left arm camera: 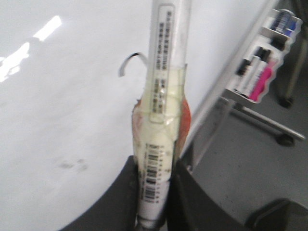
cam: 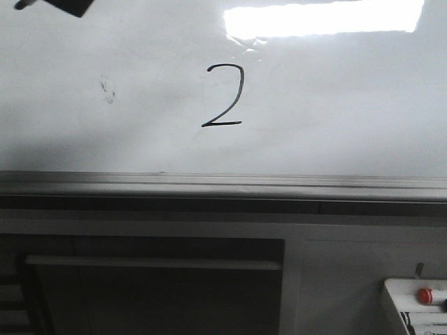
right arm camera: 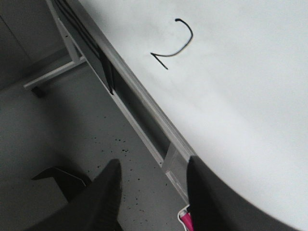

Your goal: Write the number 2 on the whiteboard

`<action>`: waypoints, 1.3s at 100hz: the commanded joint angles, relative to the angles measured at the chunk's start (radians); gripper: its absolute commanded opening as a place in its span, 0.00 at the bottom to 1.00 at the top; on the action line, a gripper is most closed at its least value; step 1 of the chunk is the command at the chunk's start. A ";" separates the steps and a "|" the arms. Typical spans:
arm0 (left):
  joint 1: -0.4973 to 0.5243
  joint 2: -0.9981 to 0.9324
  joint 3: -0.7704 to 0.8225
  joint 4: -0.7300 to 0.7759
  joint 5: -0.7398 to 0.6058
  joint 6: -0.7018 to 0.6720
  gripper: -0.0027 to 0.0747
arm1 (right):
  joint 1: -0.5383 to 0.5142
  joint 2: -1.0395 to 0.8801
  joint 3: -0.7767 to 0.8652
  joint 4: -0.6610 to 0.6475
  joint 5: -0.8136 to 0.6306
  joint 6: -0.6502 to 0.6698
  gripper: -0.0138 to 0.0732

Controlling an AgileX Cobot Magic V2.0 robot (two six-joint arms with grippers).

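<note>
Next, my left gripper sets the marker down and lets go of it on the whiteboard point(cam: 10, 40), past the dark smudge specks and away from the number 2.
The whiteboard point(cam: 335, 105) fills the upper front view. A thin black number 2 point(cam: 223, 96) is drawn near its middle. My left gripper point(left arm camera: 155, 185) is shut on a white taped marker point(left arm camera: 163, 96) with a barcode, which points toward the whiteboard point(left arm camera: 62, 106). A curved stroke of the number 2 point(left arm camera: 131, 61) shows beside the marker. The marker's tip is out of view. My right gripper point(right arm camera: 154, 185) is open and empty, off the whiteboard point(right arm camera: 240, 96) near its lower rail. The number 2 point(right arm camera: 174, 45) shows far from it.
A grey edge rail point(cam: 223, 185) runs under the board. Dark smudge specks point(cam: 107, 89) lie left of the digit. A white tray with a red-capped marker point(cam: 424, 295) sits at the bottom right. The tray of markers point(left arm camera: 262, 62) hangs by the rail. A dark arm part point(cam: 59, 5) shows at the top left.
</note>
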 commanded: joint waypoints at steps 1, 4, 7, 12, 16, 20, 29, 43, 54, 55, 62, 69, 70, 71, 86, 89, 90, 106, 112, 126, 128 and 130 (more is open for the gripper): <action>0.071 -0.063 0.062 -0.015 -0.186 -0.112 0.01 | -0.024 -0.066 0.029 0.030 -0.064 0.016 0.48; 0.095 -0.073 0.094 -0.015 -0.245 -0.134 0.01 | -0.025 -0.088 0.047 0.031 -0.076 0.023 0.48; 0.118 -0.080 0.127 -0.020 -0.294 -0.155 0.01 | -0.025 -0.104 0.069 0.031 -0.084 0.029 0.48; 0.161 -0.085 0.178 -0.055 -0.374 -0.171 0.01 | -0.025 -0.128 0.095 0.031 -0.096 0.035 0.48; 0.182 -0.083 0.216 -0.110 -0.436 -0.171 0.01 | -0.025 -0.143 0.114 0.031 -0.103 0.037 0.48; 0.199 -0.075 0.247 -0.162 -0.487 -0.171 0.01 | -0.025 -0.153 0.127 0.034 -0.105 0.043 0.48; 0.205 -0.043 0.279 -0.185 -0.546 -0.171 0.01 | -0.025 -0.155 0.146 0.037 -0.103 0.048 0.48; 0.205 0.024 0.278 -0.185 -0.587 -0.171 0.01 | -0.025 -0.154 0.155 0.049 -0.109 0.048 0.48; 0.205 0.073 0.268 -0.185 -0.604 -0.169 0.01 | -0.025 -0.154 0.155 0.051 -0.109 0.048 0.48; 0.205 0.075 0.265 -0.185 -0.604 -0.169 0.01 | -0.025 -0.154 0.155 0.053 -0.109 0.048 0.48; 0.205 0.101 0.252 -0.185 -0.604 -0.169 0.01 | -0.025 -0.154 0.155 0.057 -0.109 0.048 0.48; 0.205 0.123 0.239 -0.186 -0.604 -0.169 0.02 | -0.025 -0.154 0.155 0.060 -0.109 0.048 0.48; 0.205 0.125 0.240 -0.186 -0.604 -0.169 0.02 | -0.025 -0.154 0.155 0.060 -0.109 0.048 0.48; 0.205 0.128 0.237 -0.186 -0.604 -0.169 0.02 | -0.025 -0.154 0.155 0.061 -0.109 0.048 0.48; 0.205 0.143 0.230 -0.186 -0.601 -0.169 0.16 | -0.025 -0.154 0.155 0.071 -0.109 0.048 0.48; 0.205 0.143 0.230 -0.186 -0.598 -0.169 0.20 | -0.025 -0.154 0.155 0.074 -0.109 0.048 0.48; 0.205 0.143 0.230 -0.186 -0.598 -0.169 0.23 | -0.025 -0.154 0.155 0.075 -0.109 0.048 0.48; 0.205 0.135 0.230 -0.183 -0.575 -0.169 0.49 | -0.025 -0.154 0.155 0.075 -0.109 0.074 0.48; 0.205 0.121 0.230 -0.180 -0.553 -0.169 0.55 | -0.025 -0.154 0.155 0.073 -0.109 0.102 0.48; 0.237 0.061 0.222 -0.101 -0.411 -0.169 0.57 | -0.025 -0.154 0.155 -0.022 -0.111 0.253 0.48; 0.246 0.048 0.220 -0.090 -0.380 -0.169 0.57 | -0.025 -0.154 0.155 -0.040 -0.111 0.278 0.48; 0.255 0.033 0.218 -0.079 -0.350 -0.169 0.57 | -0.025 -0.154 0.155 -0.057 -0.111 0.303 0.48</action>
